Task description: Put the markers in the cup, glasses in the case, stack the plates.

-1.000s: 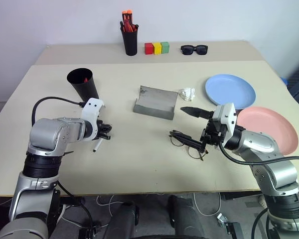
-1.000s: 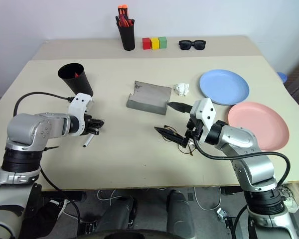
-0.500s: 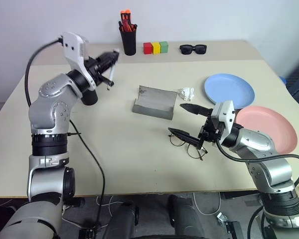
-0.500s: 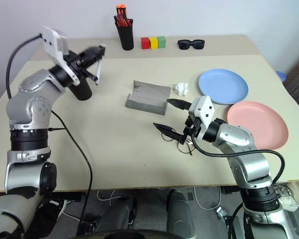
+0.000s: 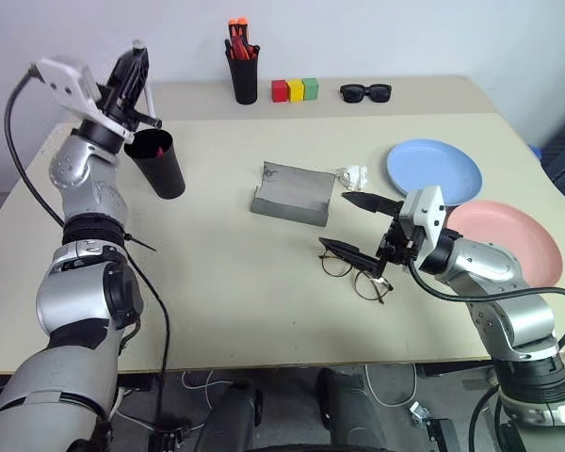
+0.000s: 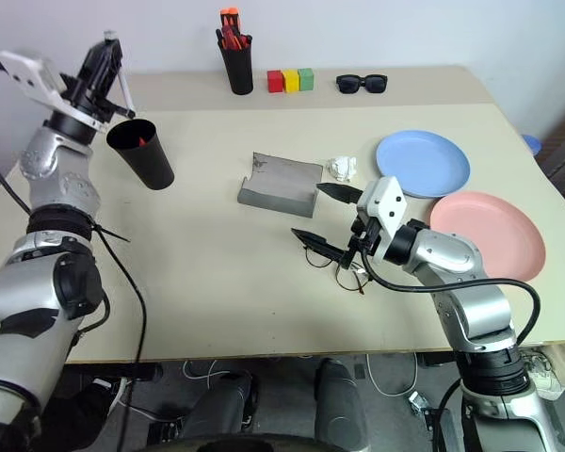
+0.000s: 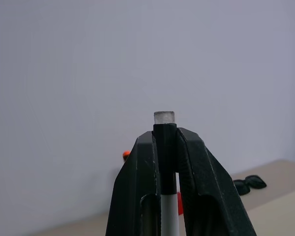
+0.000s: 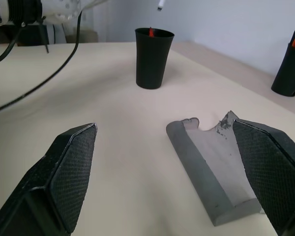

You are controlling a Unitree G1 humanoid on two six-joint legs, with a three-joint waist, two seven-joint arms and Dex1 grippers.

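Note:
The white marker, now just above the black cup's rim, will be let go by my left gripper inside the black cup (image 5: 155,155), next to the red marker.
My left gripper (image 5: 134,62) is raised at the far left, just above the rim of the black cup (image 5: 162,168). It is shut on the white marker (image 7: 170,216) at its black cap. The red marker (image 5: 160,149) stands inside the cup. My right gripper (image 5: 334,223) is open, low over the table, with the wire-rimmed glasses (image 5: 356,275) lying just under and beside its lower finger. The grey case (image 5: 294,195) lies open in the middle of the table. The blue plate (image 5: 435,171) and the pink plate (image 5: 508,247) lie side by side at the right.
A black pen pot (image 5: 245,77) with red-orange pens, three coloured blocks (image 5: 296,90) and black sunglasses (image 5: 367,92) line the far edge. A small crumpled white thing (image 5: 355,175) lies between the case and the blue plate.
My left arm has lifted the white marker off the table and swung it up and back over the cup, the gripper turning upward. The right arm has stayed still.

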